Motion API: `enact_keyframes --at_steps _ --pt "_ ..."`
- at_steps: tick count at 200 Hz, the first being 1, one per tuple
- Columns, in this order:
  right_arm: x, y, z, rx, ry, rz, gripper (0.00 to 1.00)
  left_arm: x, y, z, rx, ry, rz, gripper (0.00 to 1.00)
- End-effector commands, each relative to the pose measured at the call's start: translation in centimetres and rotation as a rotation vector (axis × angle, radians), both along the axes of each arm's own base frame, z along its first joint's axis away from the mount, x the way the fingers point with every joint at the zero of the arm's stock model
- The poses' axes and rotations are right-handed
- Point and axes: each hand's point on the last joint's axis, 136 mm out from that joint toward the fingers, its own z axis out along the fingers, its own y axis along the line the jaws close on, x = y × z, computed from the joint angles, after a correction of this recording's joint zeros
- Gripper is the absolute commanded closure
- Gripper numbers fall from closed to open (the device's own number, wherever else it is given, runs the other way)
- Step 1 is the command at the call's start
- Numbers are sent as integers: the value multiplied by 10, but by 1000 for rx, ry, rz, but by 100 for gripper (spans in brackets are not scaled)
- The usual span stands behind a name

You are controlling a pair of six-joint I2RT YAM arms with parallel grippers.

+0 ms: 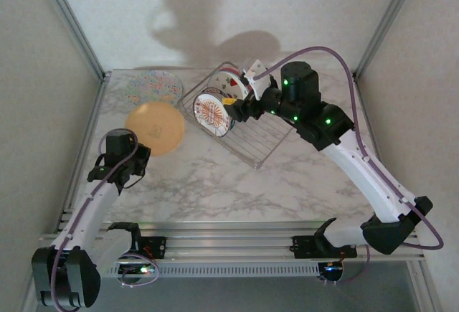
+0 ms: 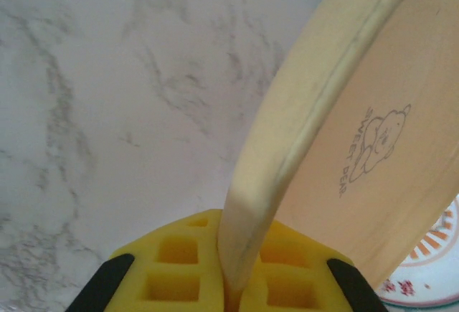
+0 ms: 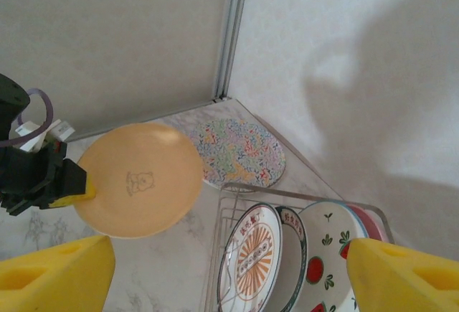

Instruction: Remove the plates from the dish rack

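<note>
I should set the plain yellow-orange plate down with my left gripper and let go of it on the marble [image 1: 155, 141] in front of the pastel patterned plate.
My left gripper [image 1: 136, 156] is shut on the rim of the plain yellow-orange plate [image 1: 155, 129], and its yellow pads [image 2: 179, 269] pinch the edge [image 2: 247, 240]. That plate tilts over the marble left of the dish rack [image 1: 269, 143]. The pastel patterned plate [image 1: 153, 87] lies flat at the back left. Standing in the rack are the sunburst plate [image 3: 251, 262] and the fruit plate [image 3: 330, 254]. Just above them my right gripper [image 3: 233, 283] is open, one yellow finger [image 3: 57, 276] on each side and nothing between.
A dark-rimmed dish [image 3: 292, 251] stands between the two racked plates. Metal frame posts [image 1: 72, 21] and pale walls close in the marble table [image 1: 237, 186] at the back and sides. The rack's wire rim [image 3: 287, 191] runs under my right gripper.
</note>
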Motion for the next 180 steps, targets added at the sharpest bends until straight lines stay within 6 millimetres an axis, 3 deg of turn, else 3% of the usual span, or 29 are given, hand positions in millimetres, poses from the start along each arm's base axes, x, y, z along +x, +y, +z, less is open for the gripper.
enact_keyframes --at_steps 1,74,180 --pt "-11 2 -2 -9 -6 45 15 0 13 -7 -1 -1 91 100" --pt "-14 5 -11 -27 19 70 14 10 22 -49 -19 67 147 100" --pt "-10 8 -16 -32 36 69 14 17 24 -87 -46 150 150 98"
